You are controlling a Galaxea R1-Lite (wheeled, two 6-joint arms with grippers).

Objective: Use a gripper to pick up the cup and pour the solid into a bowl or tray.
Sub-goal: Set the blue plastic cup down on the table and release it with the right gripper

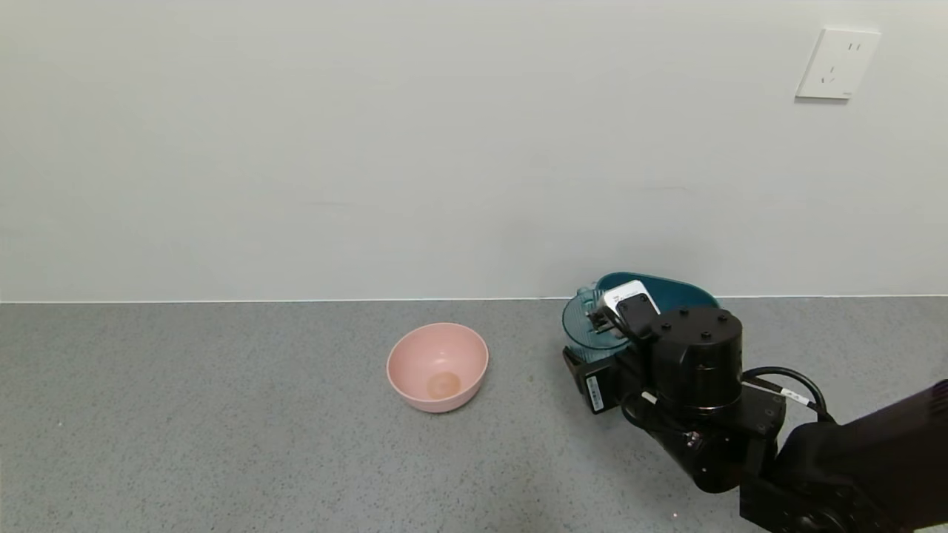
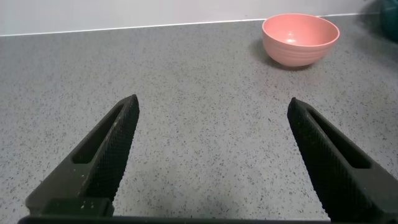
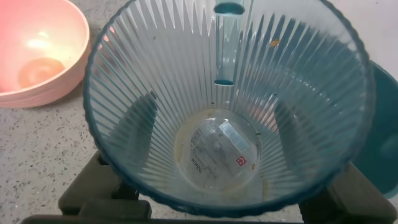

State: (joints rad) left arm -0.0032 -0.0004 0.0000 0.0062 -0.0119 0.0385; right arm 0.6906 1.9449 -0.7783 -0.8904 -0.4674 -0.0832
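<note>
Next, I release the cup with my right gripper on the grey table (image 1: 577, 394) beside the dark teal tub, toward the pink bowl.
My right gripper (image 1: 603, 318) is shut on the ribbed blue-green cup (image 1: 585, 329) and holds it roughly upright in front of the dark teal tub (image 1: 670, 290) at the wall. In the right wrist view I look into the cup (image 3: 224, 124). It holds no pieces, only a label on its bottom and a few crumbs. My fingers (image 3: 140, 127) show dark through its wall on both sides. The tub's rim (image 3: 387, 143) lies just beyond the cup's mouth. The solid is hidden. My left gripper (image 2: 211, 106) is open and empty, over bare tabletop.
A round pink bowl (image 1: 437, 366) stands on the grey table left of the cup, with a faint orange patch in its bottom. It also shows in the left wrist view (image 2: 300, 38) and the right wrist view (image 3: 37, 56). A wall socket (image 1: 837, 64) is high on the right.
</note>
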